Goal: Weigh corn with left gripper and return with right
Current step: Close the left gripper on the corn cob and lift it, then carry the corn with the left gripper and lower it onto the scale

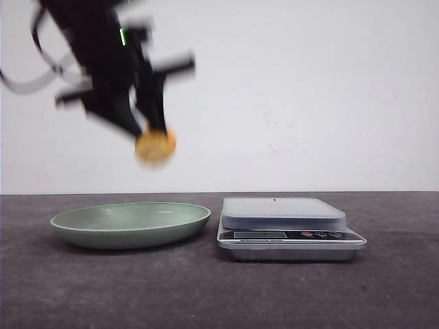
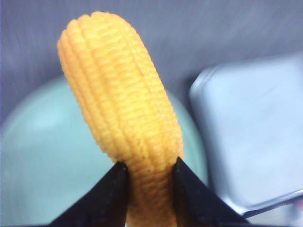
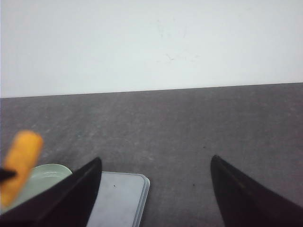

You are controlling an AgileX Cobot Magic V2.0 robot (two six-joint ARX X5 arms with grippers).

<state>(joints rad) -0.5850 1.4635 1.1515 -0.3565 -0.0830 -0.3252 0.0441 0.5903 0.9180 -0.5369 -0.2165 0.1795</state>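
Next, my left gripper lets go of the corn on the middle of the silver kitchen scale's bare platform (image 1: 272, 200) (image 2: 269, 127).
My left gripper (image 1: 154, 137) is shut on the yellow-orange corn (image 1: 156, 146) and holds it high above the right part of the green plate (image 1: 82, 225). In the left wrist view the corn (image 2: 124, 104) stands between the two black fingers (image 2: 109, 194), with the plate (image 2: 38, 156) and the scale (image 2: 255, 137) blurred below. The silver kitchen scale (image 1: 282, 212) stands right of the plate, its platform bare. My right gripper (image 3: 154, 163) is open and empty, over the table right of the scale (image 3: 118, 198). The corn (image 3: 21, 158) shows there too.
The dark grey table (image 1: 219, 295) ends at a white wall (image 1: 309, 89) behind. The plate and the scale stand side by side near the middle, almost touching. The right arm is out of the front view.
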